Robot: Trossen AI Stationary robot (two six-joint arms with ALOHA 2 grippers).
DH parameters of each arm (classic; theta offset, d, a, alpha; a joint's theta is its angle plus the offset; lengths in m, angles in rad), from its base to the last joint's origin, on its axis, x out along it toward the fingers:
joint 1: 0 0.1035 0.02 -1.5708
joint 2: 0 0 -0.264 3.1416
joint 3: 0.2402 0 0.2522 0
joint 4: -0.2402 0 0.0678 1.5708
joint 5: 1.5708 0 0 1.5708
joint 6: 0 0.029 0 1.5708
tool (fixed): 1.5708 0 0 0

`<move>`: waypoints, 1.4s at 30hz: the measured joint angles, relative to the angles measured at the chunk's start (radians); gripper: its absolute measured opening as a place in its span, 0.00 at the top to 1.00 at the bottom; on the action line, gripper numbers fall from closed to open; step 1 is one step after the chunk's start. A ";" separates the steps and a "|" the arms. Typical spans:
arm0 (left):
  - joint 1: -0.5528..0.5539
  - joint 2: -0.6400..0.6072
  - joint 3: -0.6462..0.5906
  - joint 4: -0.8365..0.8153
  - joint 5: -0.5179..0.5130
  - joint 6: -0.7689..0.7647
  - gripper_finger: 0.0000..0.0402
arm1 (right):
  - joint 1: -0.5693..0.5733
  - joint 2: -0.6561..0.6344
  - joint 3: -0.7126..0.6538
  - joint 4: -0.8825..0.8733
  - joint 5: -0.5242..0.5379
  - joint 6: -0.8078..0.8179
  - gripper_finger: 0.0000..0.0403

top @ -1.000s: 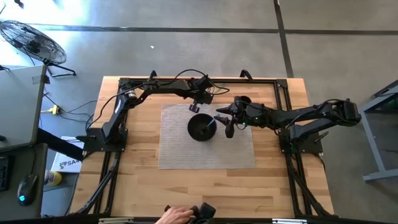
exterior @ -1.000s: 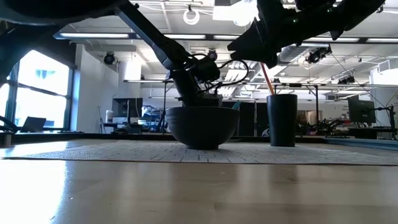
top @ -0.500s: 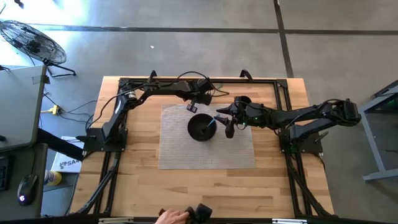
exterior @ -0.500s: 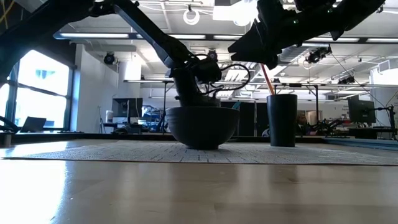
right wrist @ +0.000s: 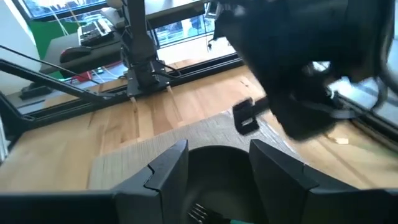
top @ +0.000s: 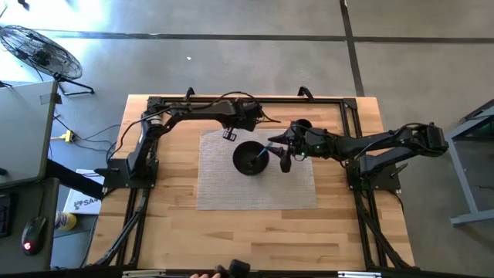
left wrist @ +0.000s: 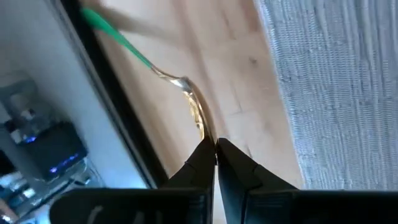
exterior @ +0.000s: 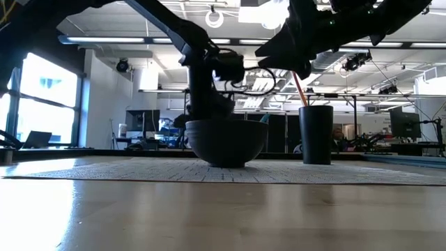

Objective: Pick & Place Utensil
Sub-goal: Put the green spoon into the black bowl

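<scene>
Next, my left gripper lets go of the utensil on the grey mat (top: 209, 154) next to the dark bowl, away from the dark cup.
A utensil with a green handle (left wrist: 115, 34) and a gold metal end sticks out ahead of my left gripper (left wrist: 216, 149), which is shut on it. That gripper (top: 229, 133) hangs over the bare wood between the grey mat's far edge and the far rail, behind the dark bowl (top: 248, 159). My right gripper (right wrist: 217, 163) is open above the bowl's right rim (top: 266, 152), its fingers either side of the hollow. A light blue piece (top: 263, 151) shows at that rim. A dark cup (exterior: 316, 134) stands on the mat's far right with a red stick (exterior: 300, 88) in it. My left gripper pinches the utensil's gold metal end (left wrist: 200, 127) between its two shut fingers. The utensil slants ahead and to the left of the fingers, green handle farthest out. It is lifted clear of the wooden table below.
The grey woven mat (top: 224, 189) lies in the middle of the wooden table (top: 255, 232). A black frame rail (top: 231, 100) runs along the far side, close to the left gripper. A dark device (top: 238, 267) and a hand show at the near edge.
My left gripper has moved from the bowl's far rim toward the table's left and risen a little, staying shut. The right arm has kept still. The hand at the near edge has drawn back almost out of the picture.
</scene>
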 joint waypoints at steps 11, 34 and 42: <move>-0.022 -0.034 0.000 -0.391 -0.002 -0.364 0.99 | 0.072 0.000 0.000 0.003 -0.001 0.055 0.59; -0.370 -0.364 -0.550 -0.263 0.063 -0.910 0.99 | 0.362 0.000 0.000 0.098 0.126 0.093 0.59; -0.432 -0.457 -0.683 -0.086 0.138 -1.002 0.99 | 0.359 0.000 0.000 0.100 0.146 0.094 0.59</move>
